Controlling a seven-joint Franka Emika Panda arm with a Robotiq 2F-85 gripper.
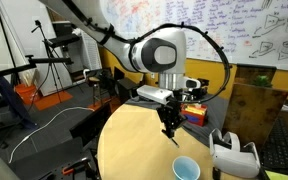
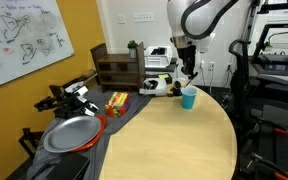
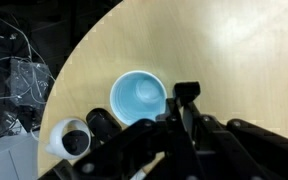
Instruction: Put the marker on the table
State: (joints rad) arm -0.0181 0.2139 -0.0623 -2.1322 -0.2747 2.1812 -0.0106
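Next, my gripper puts the marker down and lets go of it on the bare tan tabletop (image 1: 161,137) slightly behind the light-blue cup. The marker now hangs above the round table.
The marker (image 3: 187,95) is a thin dark stick pinched between my gripper's (image 3: 184,122) shut fingers, and its end pokes out past the fingertips. In an exterior view my gripper (image 1: 170,125) hangs above the round tan table (image 1: 134,140) with the marker (image 1: 174,137) pointing down, clear of the tabletop. The light-blue cup (image 1: 186,168) stands on the table just in front of the gripper. In the wrist view the cup (image 3: 139,98) is empty and lies just left of the marker. The cup (image 2: 189,97) and my gripper (image 2: 187,70) also show in an exterior view.
A white headset (image 1: 234,155) lies on the table near the cup. A grey pan on a red plate (image 2: 72,133) and a dark wooden shelf (image 2: 114,68) sit on the grey cloth. A red and yellow box (image 1: 256,105) stands on the grey cloth.
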